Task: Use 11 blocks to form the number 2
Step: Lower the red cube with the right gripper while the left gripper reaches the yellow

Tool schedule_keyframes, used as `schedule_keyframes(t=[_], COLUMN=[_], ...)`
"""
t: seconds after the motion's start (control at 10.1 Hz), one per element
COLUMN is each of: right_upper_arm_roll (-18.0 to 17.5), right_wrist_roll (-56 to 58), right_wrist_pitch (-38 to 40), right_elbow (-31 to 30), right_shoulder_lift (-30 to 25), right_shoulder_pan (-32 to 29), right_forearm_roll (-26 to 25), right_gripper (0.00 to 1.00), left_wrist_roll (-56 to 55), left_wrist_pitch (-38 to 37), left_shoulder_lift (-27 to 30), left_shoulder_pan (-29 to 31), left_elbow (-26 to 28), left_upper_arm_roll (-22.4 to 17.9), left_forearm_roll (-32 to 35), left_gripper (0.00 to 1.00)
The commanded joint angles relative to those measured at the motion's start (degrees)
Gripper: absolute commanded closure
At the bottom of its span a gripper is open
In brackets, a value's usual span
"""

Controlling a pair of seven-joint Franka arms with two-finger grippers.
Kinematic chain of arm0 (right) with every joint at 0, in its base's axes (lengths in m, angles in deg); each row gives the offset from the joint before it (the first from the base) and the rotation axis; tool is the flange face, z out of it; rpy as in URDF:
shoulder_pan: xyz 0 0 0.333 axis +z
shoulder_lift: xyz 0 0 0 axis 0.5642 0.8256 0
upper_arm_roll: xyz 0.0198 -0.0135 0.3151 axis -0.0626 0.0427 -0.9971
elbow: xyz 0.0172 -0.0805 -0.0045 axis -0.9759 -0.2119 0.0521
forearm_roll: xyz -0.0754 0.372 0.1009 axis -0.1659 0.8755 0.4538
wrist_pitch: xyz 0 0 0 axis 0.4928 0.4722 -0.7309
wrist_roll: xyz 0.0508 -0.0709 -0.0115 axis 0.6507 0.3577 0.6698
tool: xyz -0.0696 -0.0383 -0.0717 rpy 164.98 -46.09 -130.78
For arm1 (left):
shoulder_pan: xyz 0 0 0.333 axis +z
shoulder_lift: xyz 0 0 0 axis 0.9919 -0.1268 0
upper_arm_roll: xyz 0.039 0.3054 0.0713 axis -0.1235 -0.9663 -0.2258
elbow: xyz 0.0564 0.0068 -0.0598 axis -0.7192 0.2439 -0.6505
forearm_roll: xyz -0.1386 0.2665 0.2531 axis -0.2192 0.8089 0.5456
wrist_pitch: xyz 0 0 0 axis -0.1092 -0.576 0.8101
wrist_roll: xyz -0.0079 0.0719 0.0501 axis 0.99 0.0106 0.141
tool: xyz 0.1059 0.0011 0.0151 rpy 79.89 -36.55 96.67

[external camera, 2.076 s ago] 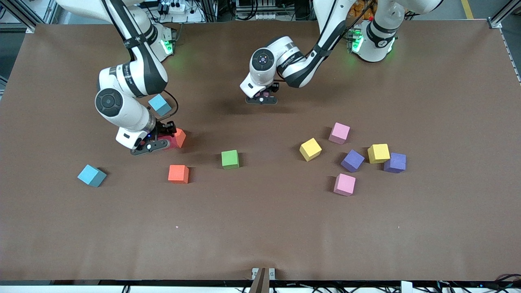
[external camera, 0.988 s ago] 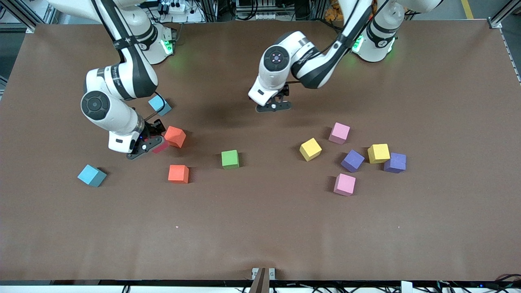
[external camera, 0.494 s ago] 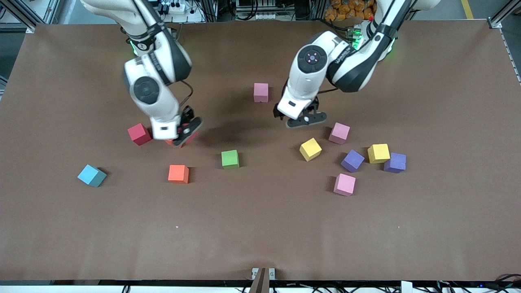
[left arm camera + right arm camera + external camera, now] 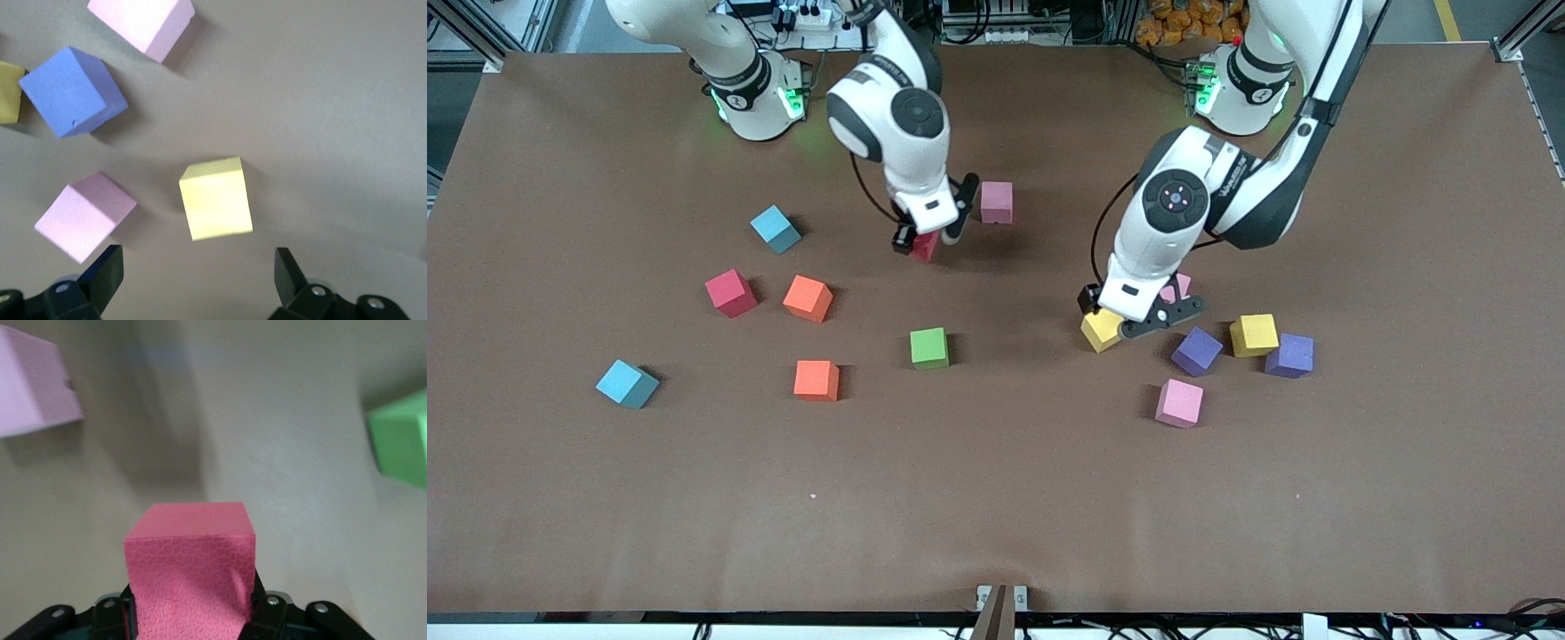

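My left gripper is to close next on the opposite sides of the yellow block (image 4: 1101, 329) (image 4: 217, 203) that lies nearer to the green block.
My right gripper (image 4: 927, 240) is shut on a red block (image 4: 925, 247) (image 4: 190, 560), low over the table beside a lone pink block (image 4: 997, 202) (image 4: 33, 383). My left gripper (image 4: 1138, 318) (image 4: 195, 280) hangs open over a yellow block (image 4: 1098, 332) (image 4: 215, 198), with its fingers on either side and apart from it. Next to it lie a part-hidden pink block (image 4: 1178, 286) (image 4: 83, 215), a purple block (image 4: 1197, 350) (image 4: 72, 91) and another pink block (image 4: 1179, 403) (image 4: 143, 23). No number 2 is in view; the blocks lie scattered.
A second yellow block (image 4: 1254, 335) and purple block (image 4: 1289, 356) lie toward the left arm's end. A green block (image 4: 929, 348) (image 4: 400, 440), two orange blocks (image 4: 816, 380) (image 4: 807, 298), a red block (image 4: 730, 292) and two light-blue cubes (image 4: 775, 228) (image 4: 627, 383) lie toward the right arm's end.
My right gripper lifted a red block from beside the orange one and carried it next to the lone pink block. My left gripper let go of that pink block and moved over the yellow one.
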Motion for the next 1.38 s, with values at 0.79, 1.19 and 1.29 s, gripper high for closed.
schedule_keyframes(t=[0.79, 1.19, 1.29], right_upper_arm_roll=[-1.51, -1.51, -1.51], right_wrist_roll=[4.29, 4.03, 3.85], right_wrist_pitch=[-12.27, -15.21, -15.21], right_elbow=[-7.40, -8.64, -8.56], right_shoulder_lift=[0.11, 0.81, 1.08], right_shoulder_pan=[7.54, 7.54, 7.54], right_forearm_roll=[2.50, 5.69, 5.69], right_gripper=[0.75, 0.75, 0.75], left_wrist_roll=[-3.68, -4.65, -5.09], left_wrist_pitch=[3.33, 6.38, 7.10], left_shoulder_lift=[-11.64, -13.22, -13.57], left_shoulder_pan=[-1.23, -1.93, -2.02], left_elbow=[-5.38, -3.28, -3.19], left_upper_arm_roll=[-2.01, -1.92, -1.92], left_forearm_roll=[-0.47, -0.56, -0.56], left_gripper=[0.00, 0.00, 0.00])
